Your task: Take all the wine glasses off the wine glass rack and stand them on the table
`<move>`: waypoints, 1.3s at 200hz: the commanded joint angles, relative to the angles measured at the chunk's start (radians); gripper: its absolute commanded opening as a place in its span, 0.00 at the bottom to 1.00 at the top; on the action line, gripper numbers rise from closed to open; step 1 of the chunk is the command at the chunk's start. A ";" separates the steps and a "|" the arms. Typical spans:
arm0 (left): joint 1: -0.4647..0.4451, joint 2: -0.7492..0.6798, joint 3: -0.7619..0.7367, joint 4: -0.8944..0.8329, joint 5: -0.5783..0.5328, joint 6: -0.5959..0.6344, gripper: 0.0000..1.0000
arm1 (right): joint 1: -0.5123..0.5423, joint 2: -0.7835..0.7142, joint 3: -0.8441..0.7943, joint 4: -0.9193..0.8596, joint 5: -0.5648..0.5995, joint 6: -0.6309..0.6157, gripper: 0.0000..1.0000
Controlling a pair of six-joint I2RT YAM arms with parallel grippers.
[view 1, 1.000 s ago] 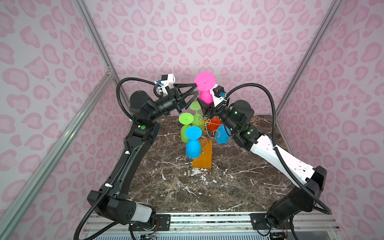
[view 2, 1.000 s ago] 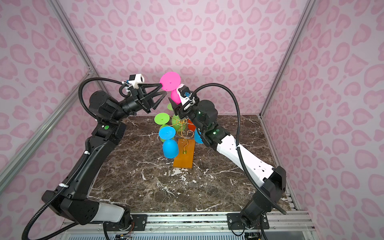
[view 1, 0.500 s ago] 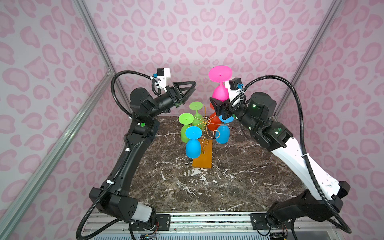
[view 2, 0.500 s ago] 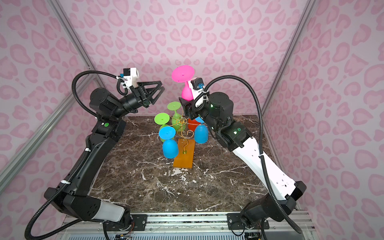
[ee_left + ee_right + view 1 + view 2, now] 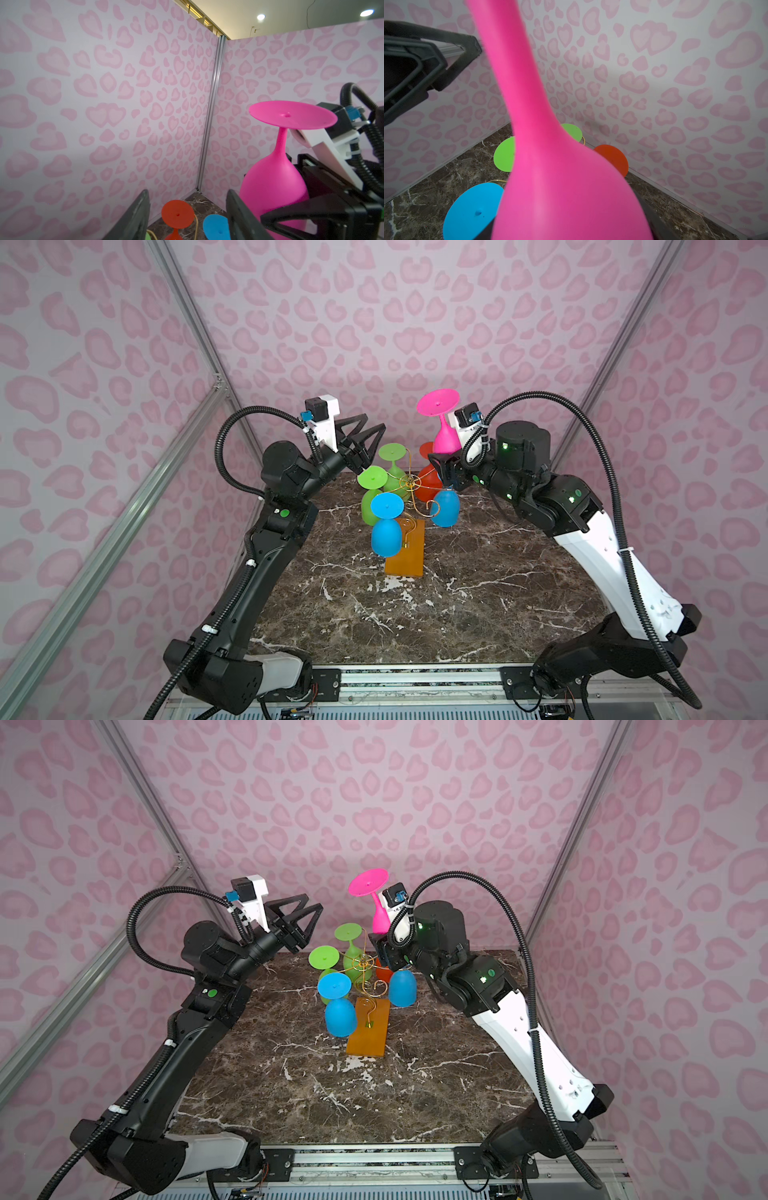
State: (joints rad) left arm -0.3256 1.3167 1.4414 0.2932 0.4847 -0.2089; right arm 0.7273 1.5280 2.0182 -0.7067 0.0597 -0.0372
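Observation:
The robot's right gripper holds the upside-down pink glass by its bowl, so the left gripper should take its foot (image 5: 437,402) while the right gripper moves to the glass's rim.
The pink wine glass (image 5: 446,438) (image 5: 379,920) hangs upside down, foot up, just above the right side of the wine glass rack (image 5: 409,482) (image 5: 365,960), free of its gold arms. My right gripper (image 5: 444,465) (image 5: 385,952) is shut on its bowl (image 5: 560,187); the bowl hides the jaws in the right wrist view. My left gripper (image 5: 375,425) (image 5: 314,903) (image 5: 188,193) stands open and empty, up and left of the rack, pointing toward the pink glass (image 5: 274,178).
Five more glasses hang upside down on the rack: two green (image 5: 376,480), two blue (image 5: 386,526) and one red (image 5: 428,486). The rack's orange wooden base (image 5: 405,552) sits mid-table on dark marble (image 5: 457,614). Pink patterned walls enclose three sides.
My right gripper carried the pink glass to the right, off the rack's centre. My left gripper drew back to the left, away from the glass's stem, and its jaws widened.

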 commanded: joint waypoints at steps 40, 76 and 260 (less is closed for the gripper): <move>-0.019 -0.014 -0.046 0.092 0.111 0.583 0.53 | 0.001 0.090 0.094 -0.134 -0.018 0.002 0.56; -0.032 -0.002 -0.044 0.081 0.142 0.687 0.51 | 0.001 0.121 0.117 -0.155 -0.042 0.011 0.55; -0.062 0.050 0.011 0.084 0.163 0.813 0.42 | 0.020 0.147 0.094 -0.171 -0.138 0.043 0.48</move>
State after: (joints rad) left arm -0.3817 1.3632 1.4418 0.3614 0.6281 0.5636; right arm 0.7444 1.6691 2.1197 -0.8696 -0.0666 -0.0006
